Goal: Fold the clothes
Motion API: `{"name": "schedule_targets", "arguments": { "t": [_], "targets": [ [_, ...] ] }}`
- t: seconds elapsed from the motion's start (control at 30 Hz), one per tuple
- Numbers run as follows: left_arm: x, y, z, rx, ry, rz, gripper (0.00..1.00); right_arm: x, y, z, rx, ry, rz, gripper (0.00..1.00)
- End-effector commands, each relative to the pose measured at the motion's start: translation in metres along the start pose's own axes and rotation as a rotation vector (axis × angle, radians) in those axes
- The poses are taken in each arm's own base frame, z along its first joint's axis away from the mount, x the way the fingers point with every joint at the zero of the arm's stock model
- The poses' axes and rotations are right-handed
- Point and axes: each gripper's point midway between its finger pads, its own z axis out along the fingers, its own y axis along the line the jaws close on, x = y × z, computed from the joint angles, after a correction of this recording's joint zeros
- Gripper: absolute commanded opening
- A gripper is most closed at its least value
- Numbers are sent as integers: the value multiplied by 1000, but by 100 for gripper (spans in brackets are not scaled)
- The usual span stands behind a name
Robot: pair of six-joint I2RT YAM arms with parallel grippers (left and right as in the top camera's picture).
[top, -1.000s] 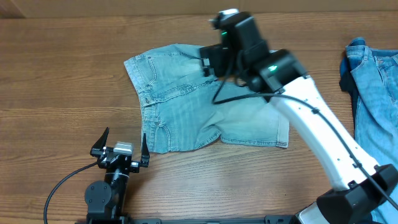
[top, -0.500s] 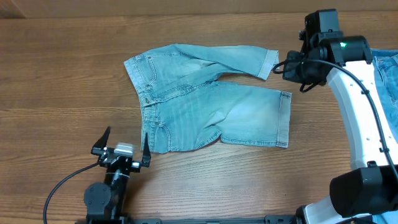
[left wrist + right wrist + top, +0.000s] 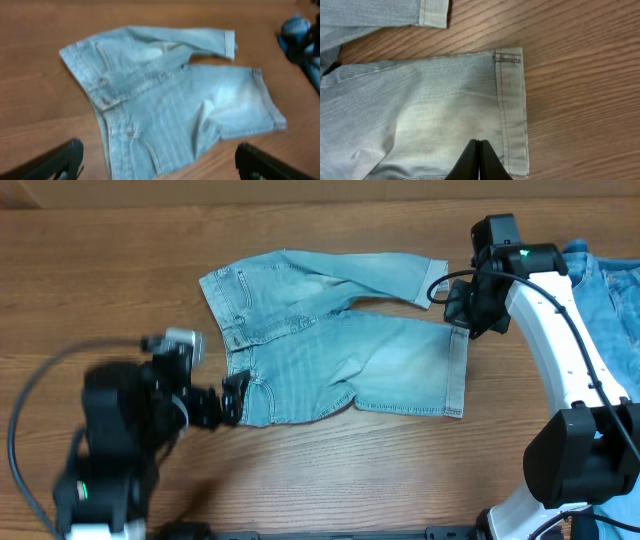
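Note:
Next, I move my left gripper to the curved pocket edge [image 3: 264, 388] [image 3: 149, 146] on the lower leg of the shorts, just beside the waistband, and close it there.
The clothes [image 3: 330, 350], pale light-blue denim shorts, lie flat mid-table with the waistband at the left and both legs pointing right. The upper leg slants off toward the far right. My right gripper [image 3: 463, 315] hovers over the hem of the lower leg; in the right wrist view the gripper [image 3: 478, 159] is shut with nothing between its fingers, just above the leg cloth [image 3: 420, 100] near the stitched hem [image 3: 512, 100]. My left gripper [image 3: 225, 402], blurred, is at the waistband's near corner. It stands wide open [image 3: 160, 167] above the shorts [image 3: 170, 95].
A deeper-blue denim garment [image 3: 612, 290] lies at the right table edge, behind the right arm. It shows as a blurred blue shape [image 3: 300, 35] in the left wrist view. Bare wood table [image 3: 120, 300] surrounds the shorts.
The right arm swung from over the shorts to their right side, its jaws now shut, leaving the upper leg stretched out rightward. The left arm has left its rest spot and moved toward the waistband.

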Motion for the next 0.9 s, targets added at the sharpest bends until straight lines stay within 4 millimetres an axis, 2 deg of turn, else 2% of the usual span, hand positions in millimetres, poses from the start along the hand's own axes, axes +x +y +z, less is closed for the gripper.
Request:
{"name": "schedule_targets", "arguments": {
  "t": [0.0, 0.07, 0.1, 0.13, 0.17, 0.2, 0.27, 0.33, 0.43, 0.5, 0.6, 0.73, 0.87],
  "targets": [
    [-29, 0, 27, 44, 173, -81, 100, 14, -8, 18, 15, 44, 27, 4],
    [-19, 0, 51, 95, 276, -130, 100, 23, -11, 35, 23, 64, 26, 6],
    [-11, 0, 71, 140, 337, -162, 61, 28, -13, 44, 27, 74, 27, 21],
    [-6, 4, 80, 139, 369, -178, 29, 31, -15, 49, 30, 80, 26, 21],
    [6, 10, 96, 133, 432, -220, 8, 32, -15, 54, 29, 78, 26, 21],
    [15, 14, 106, 129, 479, -246, 4, 31, -15, 56, 26, 70, 26, 21],
    [34, 18, 123, 128, 572, -281, 4, 30, -14, 64, 19, 53, 26, 20],
    [53, 14, 142, 129, 654, -280, 4, 36, -16, 75, 19, 60, 27, 10],
    [72, 11, 155, 70, 731, -213, 4, 50, -20, 87, 22, 93, 27, 4],
    [88, 10, 165, -52, 779, -142, 4, 56, -22, 94, 24, 101, 27, 4],
    [97, 20, 174, -213, 782, -118, 4, 62, -19, 101, -2, 112, 27, 4],
    [107, 31, 185, -280, 805, -128, 4, 65, -20, 105, -3, 115, 28, 4],
    [131, 40, 198, -318, 884, -142, 4, 81, -27, 117, 9, 145, 28, 4]
  ]
}}
